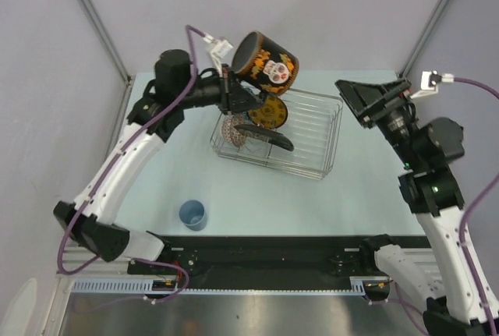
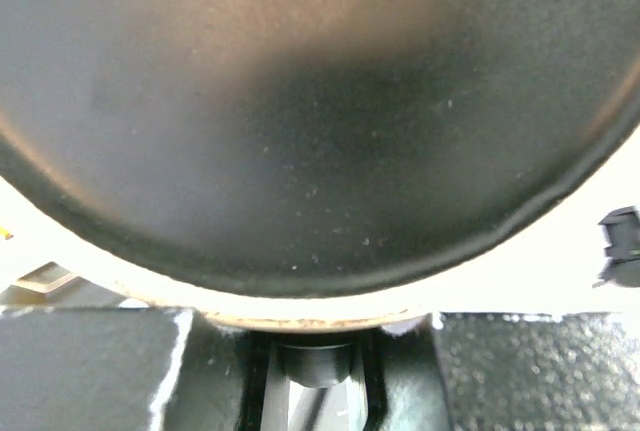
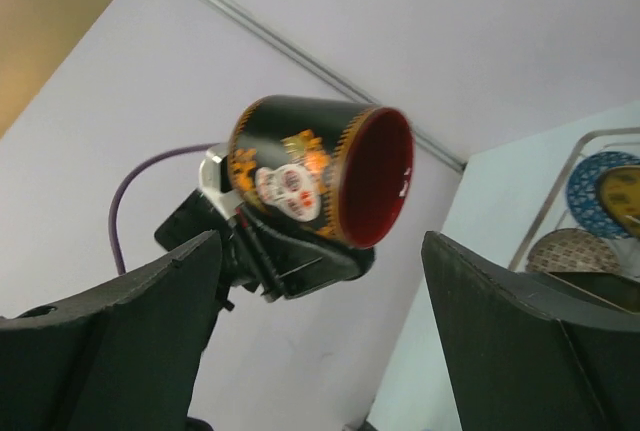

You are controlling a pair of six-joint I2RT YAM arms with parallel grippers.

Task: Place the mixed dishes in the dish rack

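Note:
Next, my left gripper puts the black mug down in the dish rack's empty far corner (image 1: 320, 126), away from the yellow plate. The mug is tilted in the air over the rack.
My left gripper (image 1: 240, 86) is shut on the black mug with the orange skull print (image 1: 267, 63) and holds it tilted in the air over the far left corner of the silver wire dish rack (image 1: 321, 129). The mug's black bottom (image 2: 320, 101) fills the left wrist view. In the right wrist view its red inside (image 3: 375, 176) faces the camera. In the rack stand the yellow plate (image 1: 269, 111), the pinkish plate (image 1: 234, 129) and the dark square plate (image 1: 270, 138); a blue dish (image 3: 597, 179) shows too. The light-blue cup (image 1: 192, 213) stands on the table. My right gripper (image 1: 373, 100) is open and empty, right of the rack.
The pale blue table (image 1: 257, 196) ends at grey walls behind and on both sides. The right half of the rack holds no dishes. A black rail (image 1: 265, 252) with the arm bases runs along the near edge.

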